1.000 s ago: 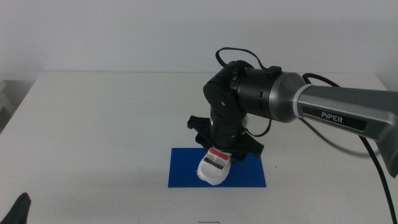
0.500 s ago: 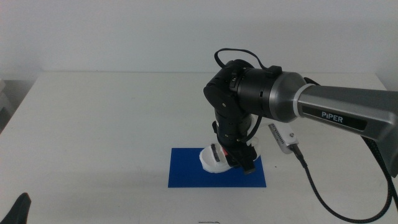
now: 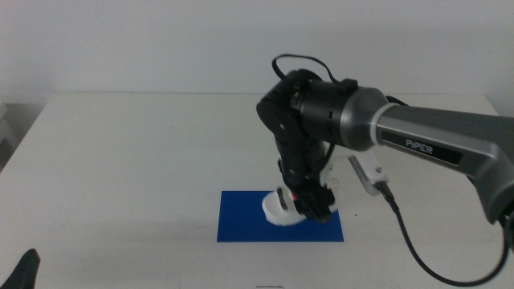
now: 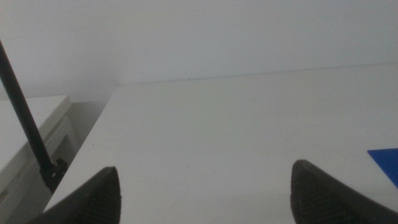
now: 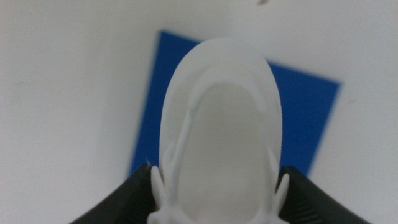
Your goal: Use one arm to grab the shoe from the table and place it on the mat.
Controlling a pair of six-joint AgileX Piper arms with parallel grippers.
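The white shoe is to go on the mat. I should set it down with my right gripper along the middle of the blue mat (image 3: 287,209).
The white shoe (image 3: 279,211) rests low over the blue mat (image 3: 241,225) near the table's (image 3: 136,152) front centre. My right gripper (image 3: 308,205) comes in from the right, points down and is shut on the shoe. In the right wrist view the shoe's white heel and footbed (image 5: 224,124) fill the space between the two dark jaws of the right gripper (image 5: 217,194), with the mat (image 5: 306,118) beneath. The straps partly show in the middle view. Whether the sole touches the mat I cannot tell. My left gripper (image 3: 24,270) waits at the bottom left corner, open and empty (image 4: 205,190).
The right arm's grey link (image 3: 450,144) and black cable (image 3: 418,249) cross the right side of the table. A white cabinet (image 4: 31,149) and a dark rod (image 4: 25,124) stand beyond the table's left edge. The mat's corner (image 4: 385,160) shows in the left wrist view.
The right wrist has turned and shifted a little, swinging the shoe round over the mat. The left gripper has not moved.
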